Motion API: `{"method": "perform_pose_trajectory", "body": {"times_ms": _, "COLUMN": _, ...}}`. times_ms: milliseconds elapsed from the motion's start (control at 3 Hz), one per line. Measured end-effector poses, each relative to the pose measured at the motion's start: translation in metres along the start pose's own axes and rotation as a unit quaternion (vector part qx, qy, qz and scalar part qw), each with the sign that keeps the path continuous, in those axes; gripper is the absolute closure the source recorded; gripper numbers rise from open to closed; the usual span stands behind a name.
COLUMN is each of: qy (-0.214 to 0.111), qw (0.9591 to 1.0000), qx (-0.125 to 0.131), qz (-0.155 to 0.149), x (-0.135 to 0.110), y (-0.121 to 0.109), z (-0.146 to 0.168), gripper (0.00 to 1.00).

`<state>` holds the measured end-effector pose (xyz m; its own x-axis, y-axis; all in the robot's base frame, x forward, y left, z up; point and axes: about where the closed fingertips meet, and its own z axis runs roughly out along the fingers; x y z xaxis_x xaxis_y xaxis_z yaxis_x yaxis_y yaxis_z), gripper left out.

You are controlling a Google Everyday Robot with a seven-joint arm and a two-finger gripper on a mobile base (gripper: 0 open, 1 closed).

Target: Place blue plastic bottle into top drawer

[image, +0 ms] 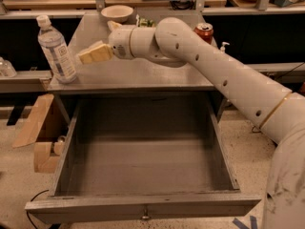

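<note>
Next, I grip the clear plastic bottle's middle at the pale label [57, 55], well below the white cap.
The plastic bottle [55, 50], clear with a white cap and pale label, stands upright at the front left corner of the grey cabinet top [143, 75]. My gripper [94, 54], with cream-coloured fingers, hovers over the cabinet top just right of the bottle, a short gap from it, holding nothing. The top drawer [143, 206] is pulled fully open below, and its inside is bare. Its front panel has a small central knob.
A white bowl [117, 13] and a green-and-white packet [144, 21] sit at the back of the cabinet top. A red Coca-Cola can [204, 32] and a small white pump bottle [222, 47] are at the right. A cardboard box [35, 132] stands on the floor left of the drawer.
</note>
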<state>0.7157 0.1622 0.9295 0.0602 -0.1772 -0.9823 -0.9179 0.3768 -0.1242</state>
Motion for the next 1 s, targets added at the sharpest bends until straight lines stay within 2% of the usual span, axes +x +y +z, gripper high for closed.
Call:
{"method": "perform_pose_trajectory", "body": {"times_ms": 333, "qy": -0.032, "qw": 0.9993, "qx": -0.020, "qz": 0.005, "x": -0.007, "y": 0.010, "z": 0.032, "gripper": 0.00}}
{"method": "perform_pose_trajectory", "body": {"times_ms": 667, "qy": -0.043, "qw": 0.9981, "qx": -0.044, "qz": -0.006, "x": -0.021, "y": 0.028, "z": 0.057, "gripper": 0.00}}
{"method": "perform_pose_trajectory", "body": {"times_ms": 1000, "qy": -0.030, "qw": 0.9976, "qx": -0.060, "qz": -0.014, "x": -0.026, "y": 0.047, "z": 0.075, "gripper": 0.00}}
